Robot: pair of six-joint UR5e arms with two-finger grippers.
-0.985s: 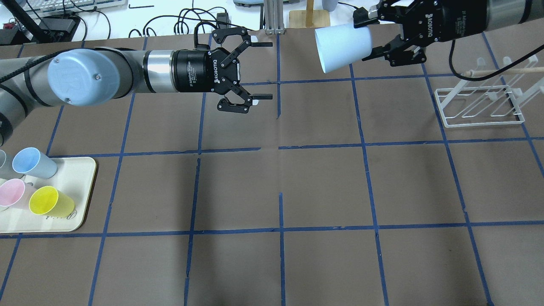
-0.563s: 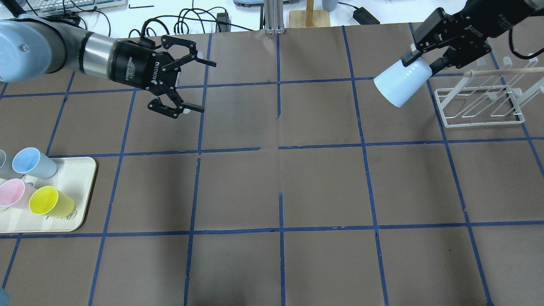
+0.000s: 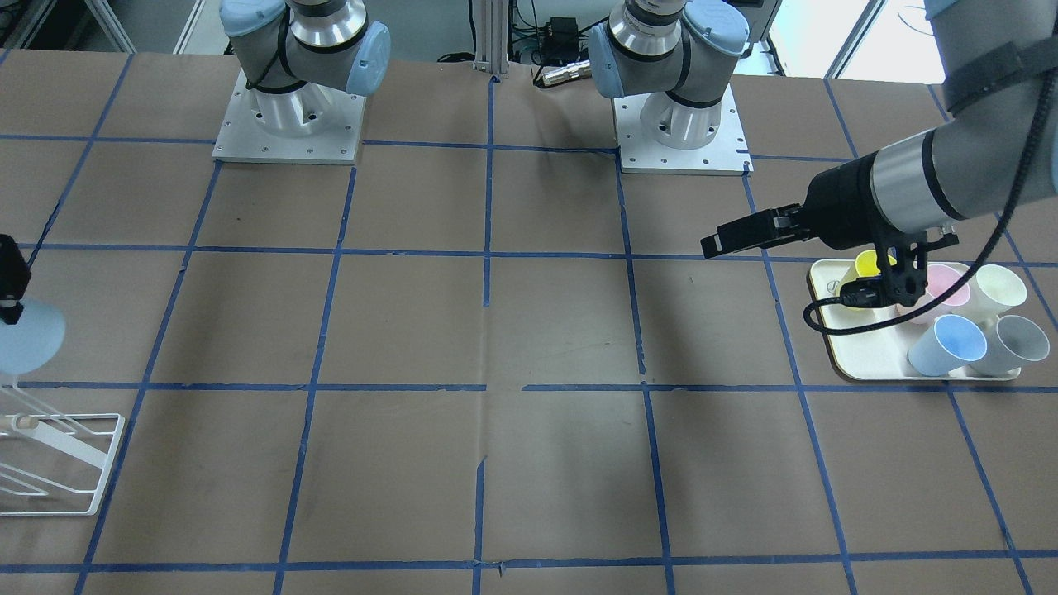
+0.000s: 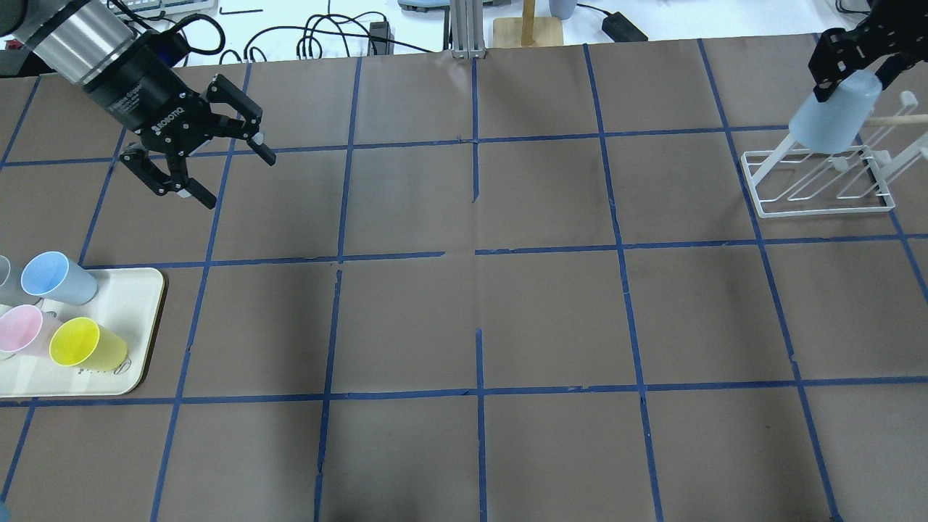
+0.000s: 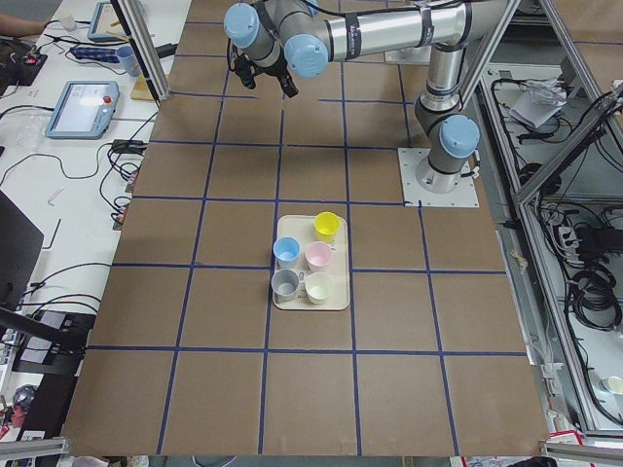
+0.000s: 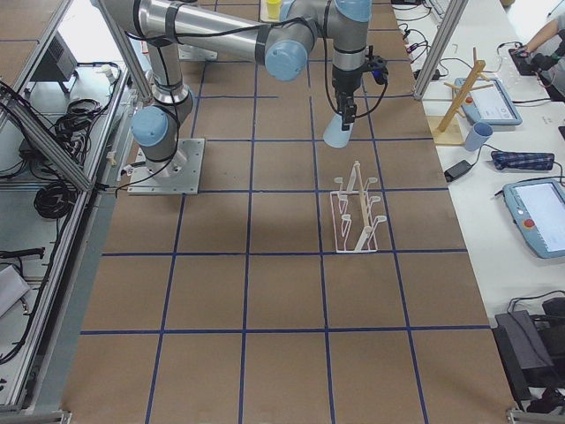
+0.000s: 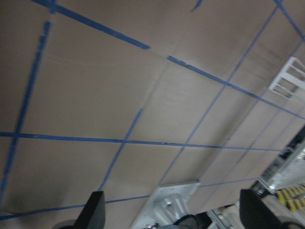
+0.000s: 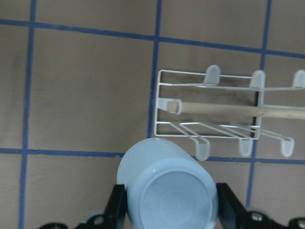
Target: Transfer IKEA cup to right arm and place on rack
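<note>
The IKEA cup will go down from my right gripper over the rack's outer wire (image 3: 41, 388) (image 8: 193, 142) next to the wooden rod.
My right gripper (image 4: 848, 69) is shut on the IKEA cup (image 4: 832, 122), a pale blue tumbler held mouth down by its base. The cup hangs above the left end of the white wire rack (image 4: 819, 190), close to the wooden-tipped peg. In the right wrist view the cup (image 8: 167, 188) fills the space between the fingers, with the rack (image 8: 209, 107) beyond it. The cup also shows in the front view (image 3: 29, 335), above the rack (image 3: 58, 463). My left gripper (image 4: 238, 180) is open and empty, far away over the table's back left.
A cream tray (image 4: 141, 312) at the front left holds a second pale blue cup (image 4: 54, 277), a pink cup (image 4: 22, 328), a yellow cup (image 4: 80, 344) and others. Cables and a wooden stand (image 4: 528, 29) lie beyond the table's far edge.
My right arm has carried the cup to the right and turned it mouth down over the rack. My left arm has drawn back to the left, still open.
</note>
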